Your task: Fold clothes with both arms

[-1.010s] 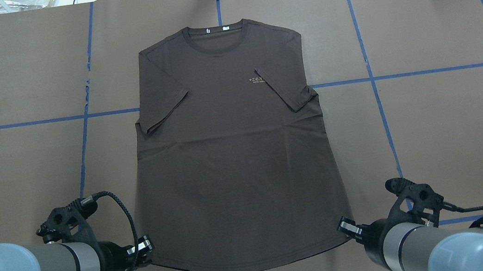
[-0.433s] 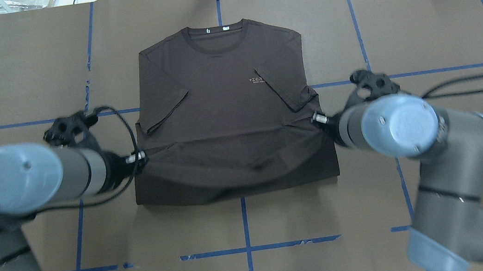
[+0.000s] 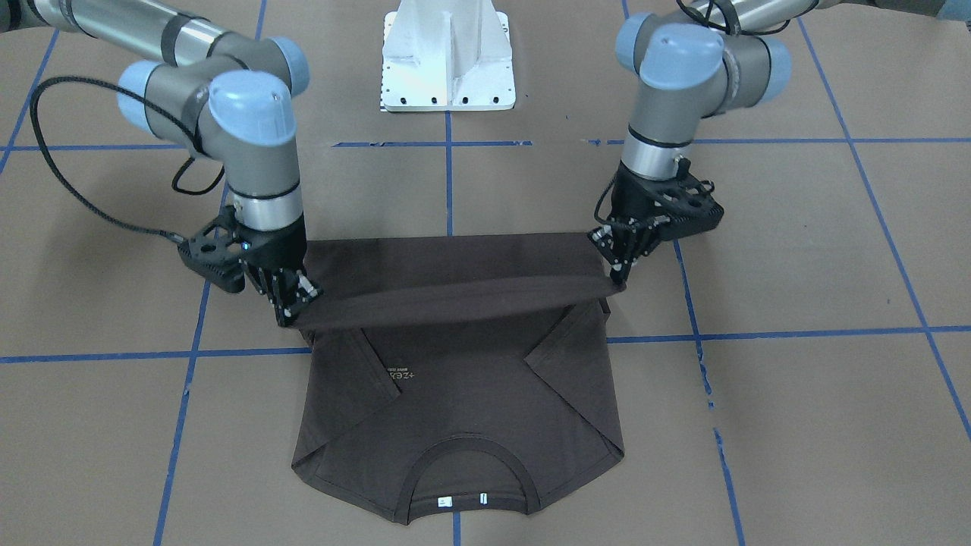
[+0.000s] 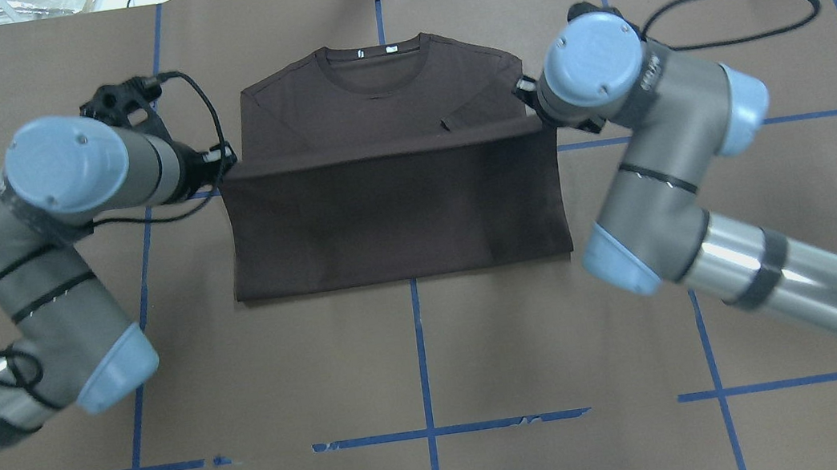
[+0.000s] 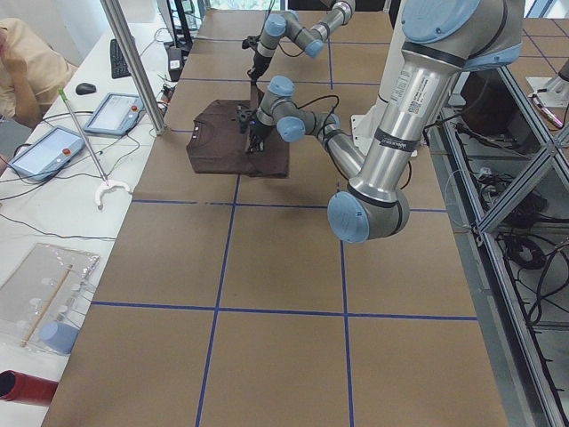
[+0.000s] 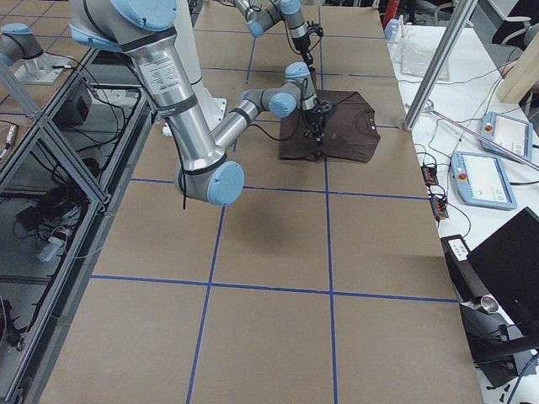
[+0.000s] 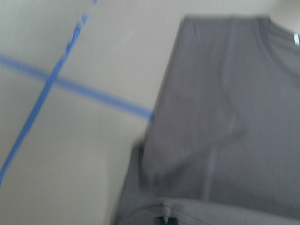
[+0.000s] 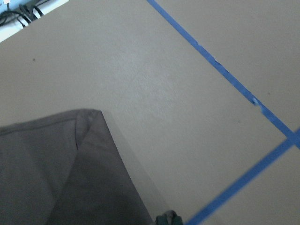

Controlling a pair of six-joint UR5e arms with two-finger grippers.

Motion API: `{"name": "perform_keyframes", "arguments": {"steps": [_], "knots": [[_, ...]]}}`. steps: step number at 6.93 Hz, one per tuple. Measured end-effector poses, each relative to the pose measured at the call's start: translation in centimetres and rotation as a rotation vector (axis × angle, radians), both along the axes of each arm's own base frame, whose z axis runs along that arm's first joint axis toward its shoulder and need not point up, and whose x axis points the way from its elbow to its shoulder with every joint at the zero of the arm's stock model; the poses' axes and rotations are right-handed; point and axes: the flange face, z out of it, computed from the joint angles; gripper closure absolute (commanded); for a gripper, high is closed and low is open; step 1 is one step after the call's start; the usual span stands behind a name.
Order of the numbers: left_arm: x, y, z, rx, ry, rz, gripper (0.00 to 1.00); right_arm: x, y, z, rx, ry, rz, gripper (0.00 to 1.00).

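Note:
Next, my left gripper lets go of the hem's corner on the T-shirt's shoulder corner [image 3: 626, 442] [image 7: 183, 25], at the outer end of the folded sleeve.
The dark brown T-shirt [image 4: 395, 214] lies on the table with its collar [image 4: 376, 63] at the far side and both sleeves folded in. Its lower half is doubled over toward the collar. My left gripper [image 4: 227, 159] is shut on the hem's left corner. My right gripper [image 4: 525, 91] is shut on the hem's right corner. They hold the hem stretched between them, a little above the chest. In the front-facing view the left gripper [image 3: 618, 273] and right gripper [image 3: 292, 307] hold the taut hem over the shirt [image 3: 455, 394]. Both wrist views show the shirt [image 7: 225, 117] [image 8: 70, 178] below.
The table is covered in brown paper with blue tape lines [image 4: 430, 432]. The white base pedestal [image 3: 447, 57] stands at the robot's side. Cables [image 4: 729, 16] loop near the right arm. Tablets [image 5: 114, 111] and a metal pole [image 5: 133, 62] stand beyond the far edge.
Both grippers have carried the hem from the table's near side away from the robot, over the shirt's middle, up to chest level. The fold line has moved farther from the robot.

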Motion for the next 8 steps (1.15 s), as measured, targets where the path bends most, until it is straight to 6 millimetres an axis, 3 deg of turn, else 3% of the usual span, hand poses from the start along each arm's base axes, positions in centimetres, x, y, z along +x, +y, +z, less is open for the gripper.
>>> {"name": "perform_keyframes", "arguments": {"steps": [1, 2, 3, 5, 8], "knots": [[0.2, -3.3, 0.5, 0.019, -0.005, -0.022, 1.0, -0.6, -4.4, 0.8, 0.0, -0.001, 0.035, 1.0], [0.7, -5.7, 0.2, 0.034, -0.006, -0.04, 1.0, -1.2, -7.3, 0.5, 0.003, -0.006, 0.056, 1.0], [1.0, -7.4, -0.3, 0.05, -0.013, -0.068, 1.0, -1.8, -8.7, -0.1, 0.004, -0.009, 0.064, 1.0], [2.9, -10.5, -0.7, 0.076, -0.035, -0.116, 1.0, -3.0, -10.3, -0.1, -0.01, 0.01, 0.066, 1.0], [5.4, -13.2, 3.4, 0.098, -0.021, -0.126, 0.94, -3.7, -10.8, 1.4, -0.028, 0.044, 0.064, 1.0]]}}
